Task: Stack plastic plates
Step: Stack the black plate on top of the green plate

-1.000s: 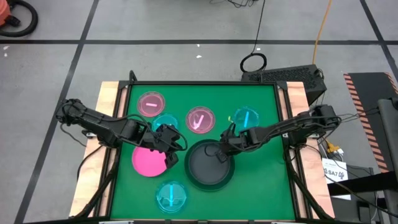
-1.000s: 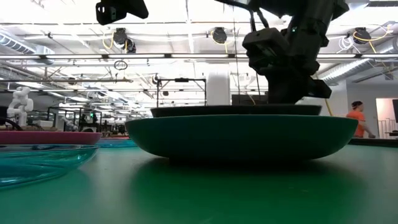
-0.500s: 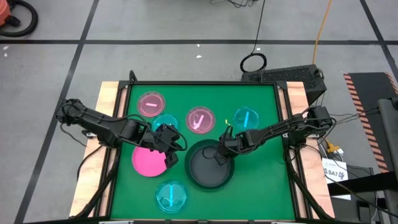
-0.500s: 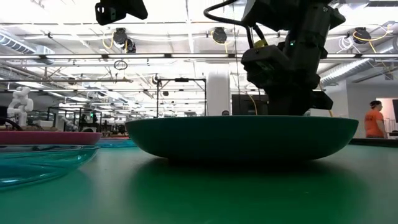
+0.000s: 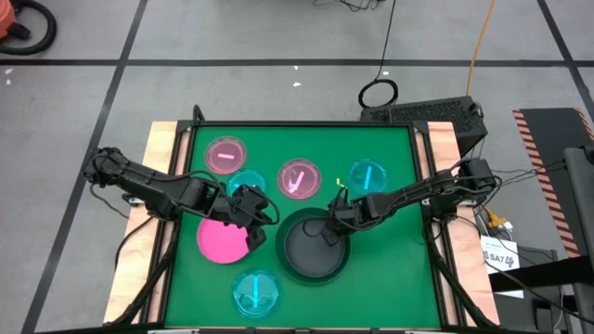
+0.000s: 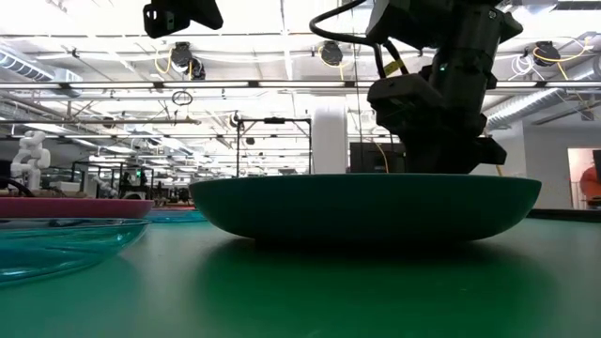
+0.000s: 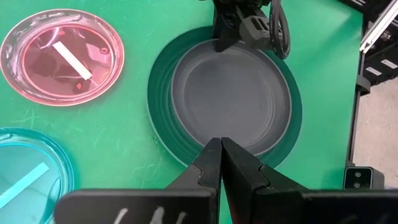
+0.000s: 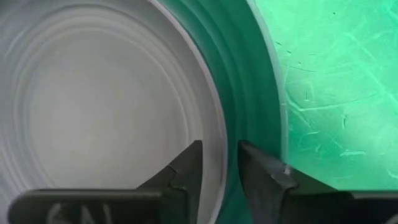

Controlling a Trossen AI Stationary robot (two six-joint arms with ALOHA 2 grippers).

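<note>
I should close my left gripper on the far rim (image 5: 206, 220) of the hot pink plate, near the cyan plate under my left arm.
Two large plates (image 5: 314, 250) sit nested near the table's middle, the dark grey upper (image 7: 230, 93) inside the dark green lower (image 7: 158, 106). My right gripper (image 8: 221, 163) is low over their far rim, slightly open. One finger stands inside the upper plate's rim (image 8: 219, 134) and one outside, with a gap showing on both sides. My left gripper (image 7: 221, 157) is shut and empty. It hovers above the hot pink plate (image 5: 221, 241), left of the stack. Small translucent pink plates (image 5: 225, 154) (image 5: 299, 178) and cyan plates (image 5: 367, 176) (image 5: 255, 292) lie around.
Another cyan plate (image 5: 244, 183) lies partly under my left arm. In the low view the near cyan plate (image 6: 56, 242) and the hot pink plate (image 6: 66, 207) lie left of the stack (image 6: 366, 208). Bare green mat (image 5: 390, 269) lies right of the stack.
My right gripper has gone down with the upper dark grey plate. The plate hung just above the lower one a second ago and now sits nested inside it, its rim below the lower plate's edge in the low view.
</note>
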